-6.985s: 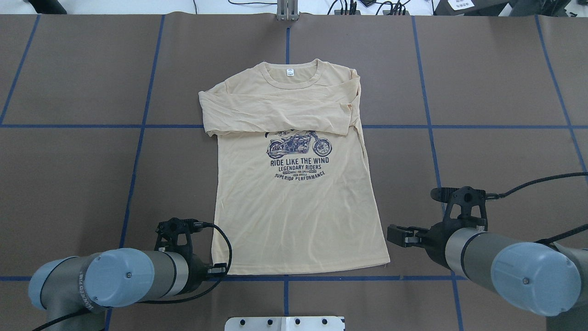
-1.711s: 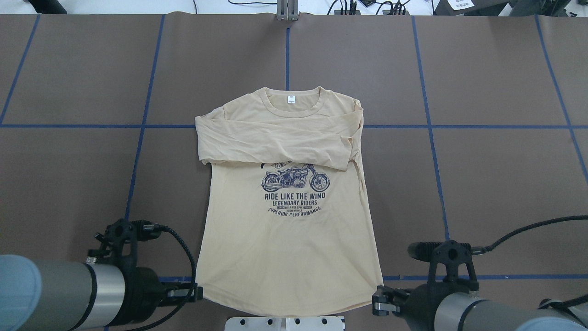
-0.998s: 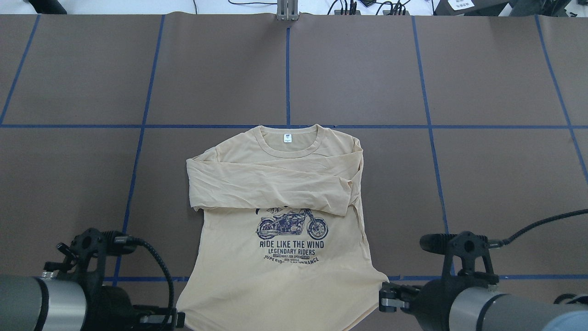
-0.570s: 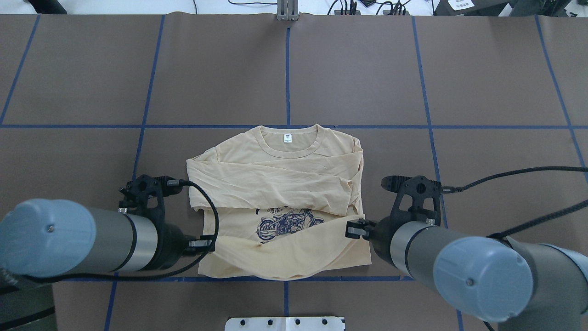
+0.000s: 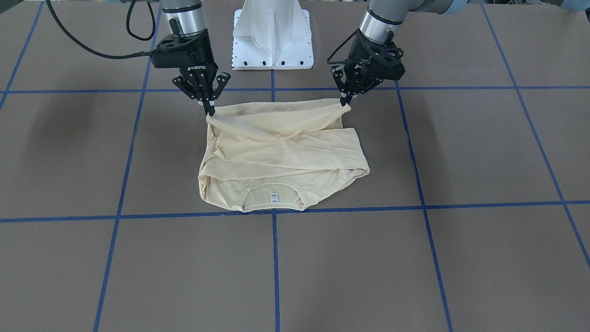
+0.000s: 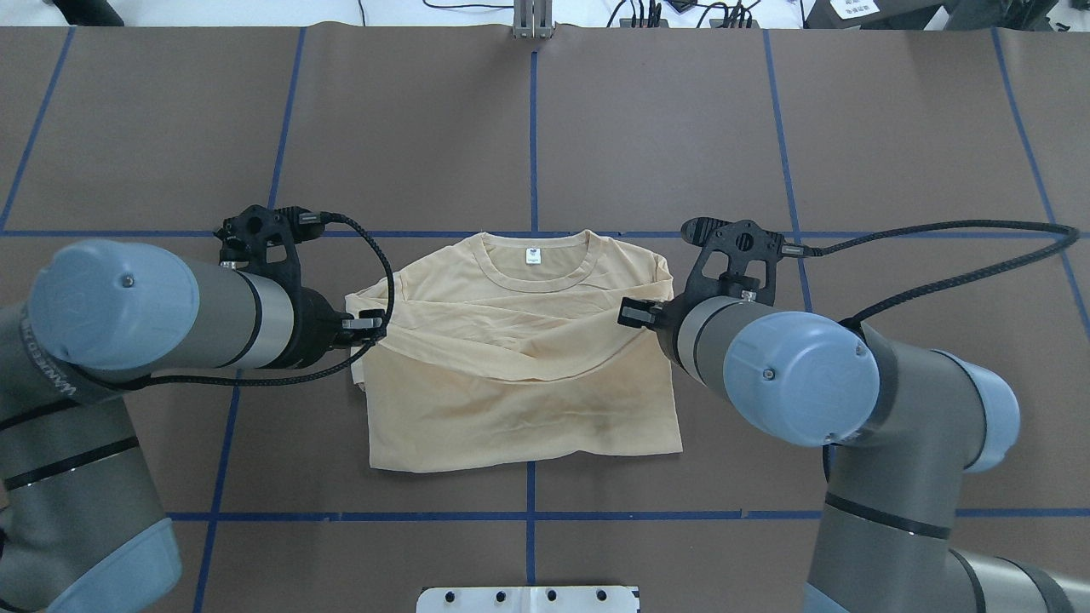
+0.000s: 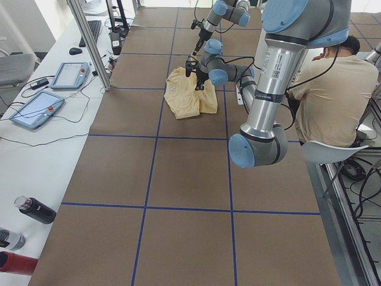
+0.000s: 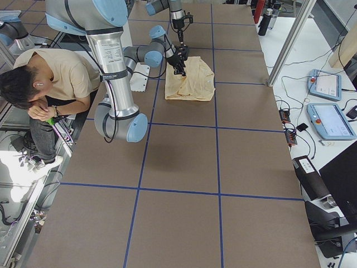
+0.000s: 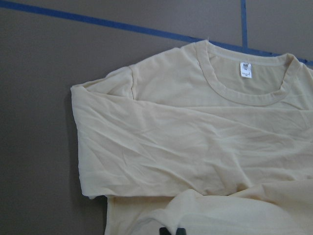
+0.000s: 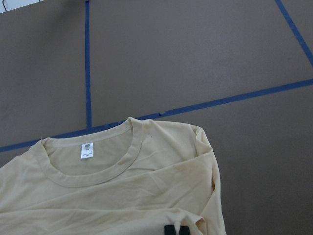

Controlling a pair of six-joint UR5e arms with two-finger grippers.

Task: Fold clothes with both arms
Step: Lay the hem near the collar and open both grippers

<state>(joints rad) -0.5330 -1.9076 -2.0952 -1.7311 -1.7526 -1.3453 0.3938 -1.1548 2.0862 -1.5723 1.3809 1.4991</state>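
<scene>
I need to release the hem corner with my left gripper on the shirt's shoulder (image 5: 360,176) (image 9: 95,84), by the outer end of the folded sleeve.
The pale cream-yellow shirt (image 6: 519,400) lies on the brown table, sleeves folded across its chest, neck and white label (image 6: 532,253) at the far side. Its lower half is doubled over, so the print is hidden. My left gripper (image 6: 375,328) is shut on the left hem corner and my right gripper (image 6: 634,313) is shut on the right one. In the front view the hem (image 5: 276,109) hangs stretched between the left gripper (image 5: 345,102) and the right gripper (image 5: 208,110), above the sleeves. Each wrist view shows the collar beyond its fingertips (image 9: 171,231) (image 10: 176,230).
The white pedestal base (image 5: 272,32) stands at the table's near edge. Blue tape lines (image 6: 533,128) grid the brown table. A seated person (image 7: 321,89) is beside the robot. Tablets (image 7: 36,110) and bottles (image 7: 36,210) lie on the side bench.
Both grippers dragged the shirt toward the robot by its hem, then lifted the hem and carried it away from the robot over the print, which is now covered.
</scene>
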